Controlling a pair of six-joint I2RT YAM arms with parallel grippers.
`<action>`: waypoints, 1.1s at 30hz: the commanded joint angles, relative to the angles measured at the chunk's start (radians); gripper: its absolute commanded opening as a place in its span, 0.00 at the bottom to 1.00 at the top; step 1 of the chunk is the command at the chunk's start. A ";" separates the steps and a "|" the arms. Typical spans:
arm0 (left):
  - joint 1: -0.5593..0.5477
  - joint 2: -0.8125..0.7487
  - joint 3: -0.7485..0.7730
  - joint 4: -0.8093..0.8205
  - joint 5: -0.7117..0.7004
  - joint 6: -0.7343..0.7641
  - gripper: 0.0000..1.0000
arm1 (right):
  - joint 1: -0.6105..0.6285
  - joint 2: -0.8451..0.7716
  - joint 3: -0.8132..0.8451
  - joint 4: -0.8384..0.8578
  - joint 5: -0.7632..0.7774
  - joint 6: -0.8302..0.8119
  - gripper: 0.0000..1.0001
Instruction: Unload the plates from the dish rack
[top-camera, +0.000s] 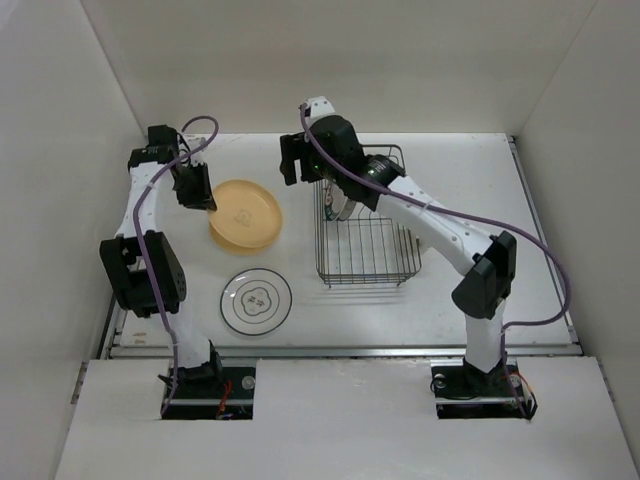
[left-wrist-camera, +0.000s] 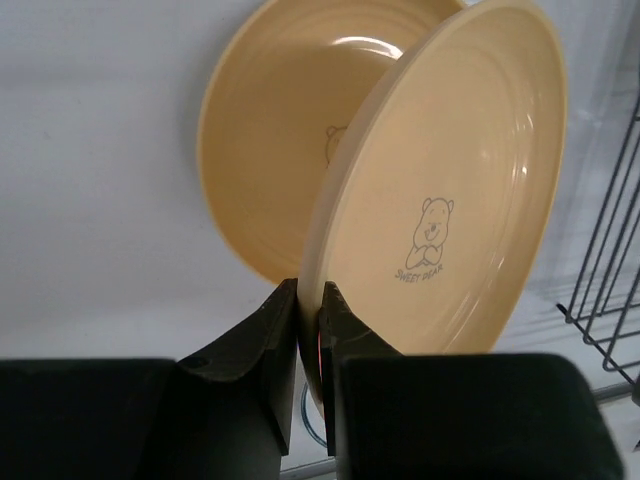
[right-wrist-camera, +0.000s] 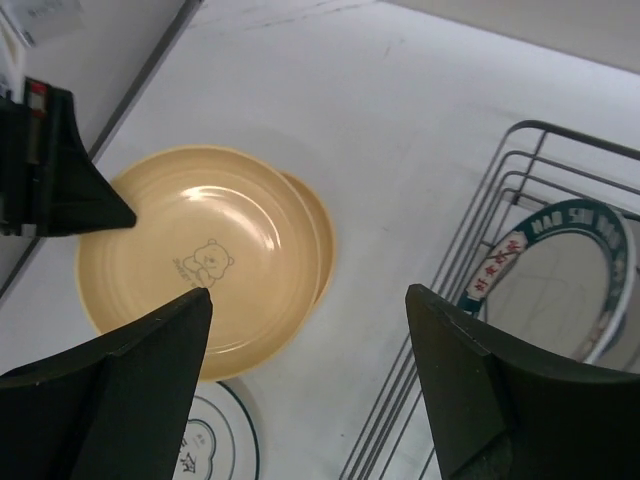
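My right gripper is to take hold next of the upper rim (top-camera: 355, 203) of the white plate that stands beside the teal-rimmed plate in the dish rack.
My left gripper (left-wrist-camera: 310, 292) is shut on the near rim of a cream plate (left-wrist-camera: 440, 200) with a bear motif. It holds the plate tilted over a yellow-orange plate (left-wrist-camera: 265, 130) lying on the table. In the top view this gripper (top-camera: 205, 200) sits at the left edge of the cream plate (top-camera: 245, 212). A white plate with a thin dark rim (top-camera: 257, 300) lies flat nearer the arms. The dish rack (top-camera: 365, 240) holds an upright teal-rimmed plate (right-wrist-camera: 570, 280). My right gripper (right-wrist-camera: 308, 292) hangs open and empty, above the table between the stacked plates and the rack.
The rack's wire wall (right-wrist-camera: 500, 190) stands just right of my right gripper. White enclosure walls surround the table (top-camera: 470, 180). The right arm's forearm reaches over the rack.
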 joint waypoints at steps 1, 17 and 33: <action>-0.001 0.047 0.009 0.048 -0.003 -0.027 0.00 | 0.004 -0.092 -0.029 -0.001 0.139 0.015 0.84; -0.001 0.146 0.017 0.009 -0.176 0.043 0.66 | -0.114 -0.158 -0.099 -0.268 0.445 0.261 0.66; 0.009 -0.104 -0.038 -0.061 -0.302 0.083 0.67 | -0.218 0.001 -0.145 -0.268 0.282 0.299 0.48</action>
